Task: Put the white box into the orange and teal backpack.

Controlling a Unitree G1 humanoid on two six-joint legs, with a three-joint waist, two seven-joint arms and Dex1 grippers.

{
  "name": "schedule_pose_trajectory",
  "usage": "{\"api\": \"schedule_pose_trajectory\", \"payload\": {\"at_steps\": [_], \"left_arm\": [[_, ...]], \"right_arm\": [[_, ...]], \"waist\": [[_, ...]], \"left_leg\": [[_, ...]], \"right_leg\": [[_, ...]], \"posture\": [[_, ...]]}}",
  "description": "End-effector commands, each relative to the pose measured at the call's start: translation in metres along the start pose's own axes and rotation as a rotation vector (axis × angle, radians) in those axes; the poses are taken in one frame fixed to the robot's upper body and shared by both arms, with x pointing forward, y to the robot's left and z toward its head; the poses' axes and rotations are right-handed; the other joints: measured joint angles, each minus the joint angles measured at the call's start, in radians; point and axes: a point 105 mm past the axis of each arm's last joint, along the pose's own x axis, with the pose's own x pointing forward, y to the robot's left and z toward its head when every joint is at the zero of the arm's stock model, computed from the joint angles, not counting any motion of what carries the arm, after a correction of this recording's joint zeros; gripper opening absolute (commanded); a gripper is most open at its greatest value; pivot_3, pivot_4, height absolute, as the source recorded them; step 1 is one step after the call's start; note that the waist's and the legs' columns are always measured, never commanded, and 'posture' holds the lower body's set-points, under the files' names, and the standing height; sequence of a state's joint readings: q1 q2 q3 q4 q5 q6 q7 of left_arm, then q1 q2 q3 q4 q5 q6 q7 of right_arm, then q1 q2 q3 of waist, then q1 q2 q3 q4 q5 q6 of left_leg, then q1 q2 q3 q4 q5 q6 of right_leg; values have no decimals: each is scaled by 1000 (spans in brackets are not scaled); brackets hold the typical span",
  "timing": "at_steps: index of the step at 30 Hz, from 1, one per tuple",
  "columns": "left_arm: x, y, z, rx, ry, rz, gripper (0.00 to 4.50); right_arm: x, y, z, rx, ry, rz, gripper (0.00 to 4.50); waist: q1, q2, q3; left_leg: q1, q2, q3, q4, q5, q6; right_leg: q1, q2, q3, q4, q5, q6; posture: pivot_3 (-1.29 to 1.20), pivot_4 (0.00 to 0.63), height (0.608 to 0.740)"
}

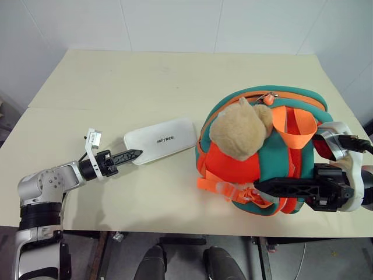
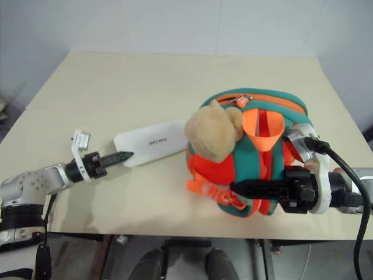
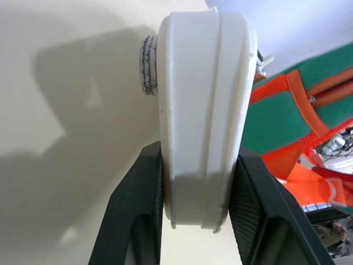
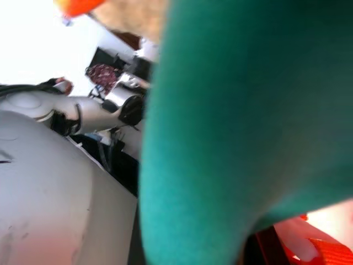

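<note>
My left gripper will let go of the white box inside the backpack's orange-zipped opening (image 1: 243, 101), behind the tan plush bear.
The white box (image 1: 162, 140) is held up off the table, just left of the orange and teal backpack (image 1: 294, 102). My left gripper (image 1: 134, 155) is shut on the box's near left end. In the left wrist view the box (image 3: 201, 110) sits squeezed between the two black fingers (image 3: 138, 221). The backpack stands puffy on the right with a tan plush bear (image 1: 239, 133) on its front. My right gripper (image 1: 260, 186) lies along the backpack's lower front edge, pointing left. Its fingers are pressed together on the fabric. Teal cloth (image 4: 248, 127) crowds the right wrist view.
The cream table (image 1: 145, 81) stretches behind and to the left of the box, with its front edge close below both arms. White walls rise beyond the far edge. An orange strap loop (image 1: 294, 125) hangs over the backpack's top.
</note>
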State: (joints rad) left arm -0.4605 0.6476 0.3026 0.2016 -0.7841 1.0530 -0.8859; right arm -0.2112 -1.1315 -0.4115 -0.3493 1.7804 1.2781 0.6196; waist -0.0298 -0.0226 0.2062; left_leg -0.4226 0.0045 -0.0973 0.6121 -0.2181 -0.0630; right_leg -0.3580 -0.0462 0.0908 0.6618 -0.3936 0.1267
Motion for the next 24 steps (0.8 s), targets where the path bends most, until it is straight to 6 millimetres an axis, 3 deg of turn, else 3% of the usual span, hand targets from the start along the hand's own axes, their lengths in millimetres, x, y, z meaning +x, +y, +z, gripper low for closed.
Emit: {"api": "schedule_pose_trajectory", "payload": {"at_steps": [1, 7, 14, 19, 24], "left_arm": [[-10, -37, 31, 184, -79, -120, 1237], [-30, -86, 59, 330, -162, -267, 1237], [-32, -134, 48, 372, -58, -475, 1237], [-22, -142, 48, 418, 4, -514, 1237], [-6, -120, 61, 571, 0, -414, 1237]], "right_arm": [[-5, -10, 3, -9, -25, -16, 18], [-5, -27, -2, 2, -20, -29, 18], [1, -42, -9, 9, -5, -37, 18], [4, -47, -11, 4, 2, -38, 18], [5, -45, -13, 2, -3, -33, 18]], "waist": [[3, 0, 0], [3, -1, 1], [3, -1, 1], [3, -1, 1], [4, -1, 1]], "left_leg": [[0, 0, 0, 0, 0, 0], [-1, 1, 0, -1, 0, 0], [-1, 1, 1, -1, 0, 0], [0, -2, 1, -1, 0, 0], [0, -4, 1, -1, 0, 0]], "right_leg": [[0, 0, 0, 0, 0, 0], [-1, 0, 0, -2, 0, 0], [0, 1, 0, -2, 0, 0], [0, 1, 0, -1, 0, 0], [0, 1, 0, -2, 0, 0]], "posture": [[0, 150, 740], [0, 150, 740], [0, 150, 740], [0, 150, 740], [0, 150, 740]]}}
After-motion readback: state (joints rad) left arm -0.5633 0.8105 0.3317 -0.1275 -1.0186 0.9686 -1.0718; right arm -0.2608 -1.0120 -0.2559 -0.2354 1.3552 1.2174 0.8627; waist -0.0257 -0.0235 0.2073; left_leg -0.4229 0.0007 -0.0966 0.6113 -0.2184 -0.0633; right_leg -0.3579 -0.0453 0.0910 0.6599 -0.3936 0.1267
